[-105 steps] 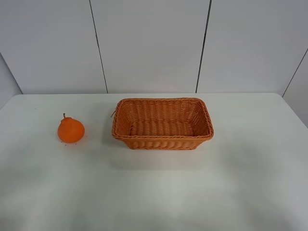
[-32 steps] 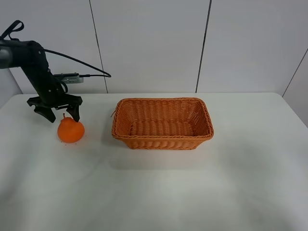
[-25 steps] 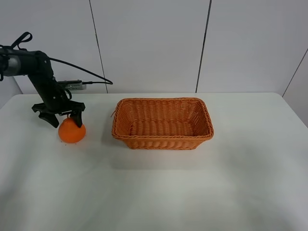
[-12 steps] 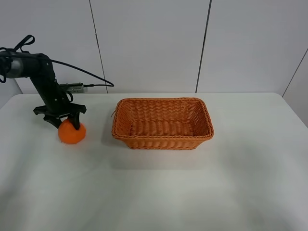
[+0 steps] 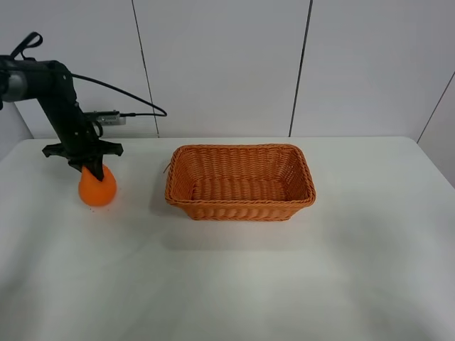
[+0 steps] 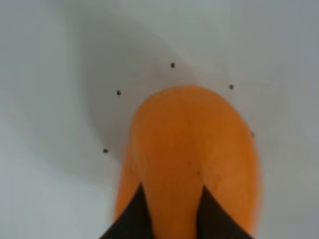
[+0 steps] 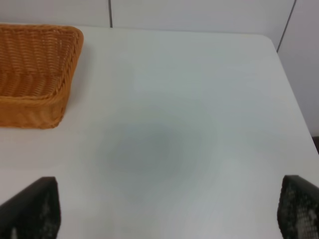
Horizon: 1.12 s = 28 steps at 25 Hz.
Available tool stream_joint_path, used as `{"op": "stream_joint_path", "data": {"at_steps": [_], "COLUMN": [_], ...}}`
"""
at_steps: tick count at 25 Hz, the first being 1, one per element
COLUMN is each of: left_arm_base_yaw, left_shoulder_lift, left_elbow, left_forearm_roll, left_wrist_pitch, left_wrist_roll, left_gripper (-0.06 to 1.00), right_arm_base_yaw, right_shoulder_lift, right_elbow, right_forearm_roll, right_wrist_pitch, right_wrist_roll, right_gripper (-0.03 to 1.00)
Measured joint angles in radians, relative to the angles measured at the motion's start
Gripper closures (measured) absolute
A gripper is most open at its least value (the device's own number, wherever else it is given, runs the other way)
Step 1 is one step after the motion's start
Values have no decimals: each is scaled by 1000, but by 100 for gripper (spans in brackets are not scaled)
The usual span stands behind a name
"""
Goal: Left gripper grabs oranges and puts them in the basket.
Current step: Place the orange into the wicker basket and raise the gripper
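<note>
Next, my left gripper lets go of the orange on the wicker basket's bottom, close to the middle (image 5: 227, 182).
The orange (image 5: 98, 190) is at the left of the white table, well to the left of the wicker basket (image 5: 240, 204), which has nothing in it. My left gripper (image 5: 90, 171) comes down from above and is shut on the orange's top, so neck and stem are hidden. In the left wrist view the two black fingertips (image 6: 128, 220) press on the orange (image 6: 189, 149), which fills the frame's middle. I cannot tell whether the orange touches the table. My right gripper (image 7: 164, 211) is open over bare table and is out of the exterior view.
The white table (image 5: 234, 277) runs wide in front of and to the right of the basket. A wall stands close behind it. A black cable (image 5: 121, 94) trails from the left arm. The basket's corner (image 7: 35, 74) shows in the right wrist view.
The left arm came in and lowered onto the orange, and its fingers closed on the top. Since half a second ago the orange has shifted slightly left and up with the gripper.
</note>
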Motion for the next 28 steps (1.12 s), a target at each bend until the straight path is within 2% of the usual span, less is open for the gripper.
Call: {"op": "stream_joint_path", "data": {"at_steps": [5,11,14,18,23,28], "left_arm_base_yaw": [0,-9,-47,-156,-332,-461], "left_shoulder_lift": [-114,-160,-168,-170,-151,-88], "left_elbow": [-171,-269,-276,-276,-281,-286], "left_forearm_roll": [13,13,13,13,13,4], "left_wrist_pitch": [102,105,105,105,105,83], "left_wrist_roll": [-26,-44,-49,-52,-55,-59], "left_gripper": [75,75,75,75,75,75], "right_arm_base_yaw": [0,0,0,0,0,0], "right_shoulder_lift": [0,0,0,0,0,0], "right_elbow": [0,0,0,0,0,0], "right_forearm_roll": [0,0,0,0,0,0], "right_wrist_pitch": [0,0,0,0,0,0], "right_wrist_roll": [0,0,0,0,0,0], "right_gripper": [27,27,27,27,27,27]}}
